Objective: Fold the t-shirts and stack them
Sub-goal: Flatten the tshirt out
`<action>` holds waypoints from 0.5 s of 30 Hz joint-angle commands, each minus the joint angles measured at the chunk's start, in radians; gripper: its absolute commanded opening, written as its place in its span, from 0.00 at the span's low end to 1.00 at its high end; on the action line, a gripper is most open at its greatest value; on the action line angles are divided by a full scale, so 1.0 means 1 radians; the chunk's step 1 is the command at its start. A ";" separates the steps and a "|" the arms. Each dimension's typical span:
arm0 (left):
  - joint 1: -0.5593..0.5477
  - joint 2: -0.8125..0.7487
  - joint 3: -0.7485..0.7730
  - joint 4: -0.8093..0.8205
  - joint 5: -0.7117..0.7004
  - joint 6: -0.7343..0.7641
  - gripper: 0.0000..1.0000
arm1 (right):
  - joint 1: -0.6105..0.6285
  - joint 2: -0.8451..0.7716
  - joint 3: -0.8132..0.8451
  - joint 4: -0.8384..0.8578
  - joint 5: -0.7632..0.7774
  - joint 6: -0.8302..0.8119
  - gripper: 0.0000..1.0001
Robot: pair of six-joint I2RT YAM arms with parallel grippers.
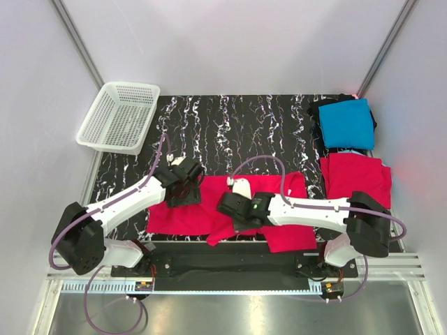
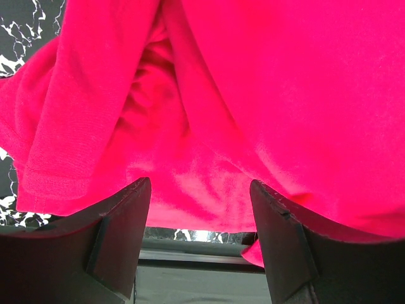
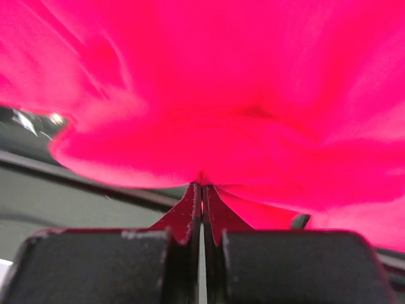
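Note:
My left gripper will close on the near corner (image 2: 23,204) of the pinkish-red t-shirt, at the t-shirt's end on the side of the white mesh basket.
A pinkish-red t-shirt (image 1: 178,218) lies crumpled and partly spread at the table's near middle. My left gripper (image 1: 183,190) hovers over its upper left part, jaws open, with mostly cloth (image 2: 253,95) and a little of the table showing past the fingertips (image 2: 140,190) and nothing between them. My right gripper (image 1: 225,207) sits low on the shirt's near middle. In the right wrist view the gripper (image 3: 202,185) has its jaws pressed together, pinching a fold of the red cloth (image 3: 221,76). A second red t-shirt (image 1: 356,178) lies folded at the right. A turquoise t-shirt (image 1: 346,123) rests folded on a black one (image 1: 316,112) at the back right.
A white mesh basket (image 1: 119,115) stands at the back left, partly off the black marbled table (image 1: 230,125). The table's near edge and the metal rail (image 1: 237,269) run just below the spread shirt. Grey walls close in the left, right and back.

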 commanded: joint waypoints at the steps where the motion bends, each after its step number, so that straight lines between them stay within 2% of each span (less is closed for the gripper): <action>1: -0.003 -0.030 0.013 -0.005 -0.007 -0.003 0.69 | -0.060 -0.040 0.085 -0.079 0.147 -0.088 0.00; 5: -0.003 -0.033 0.018 -0.006 -0.007 -0.011 0.69 | -0.206 -0.062 0.088 -0.036 0.137 -0.174 0.00; 10: -0.001 -0.037 0.025 -0.015 -0.041 -0.034 0.69 | -0.467 0.010 0.155 0.065 0.087 -0.373 0.00; 15: 0.020 -0.022 0.048 -0.015 -0.062 -0.045 0.69 | -0.651 0.224 0.396 0.158 -0.017 -0.539 0.00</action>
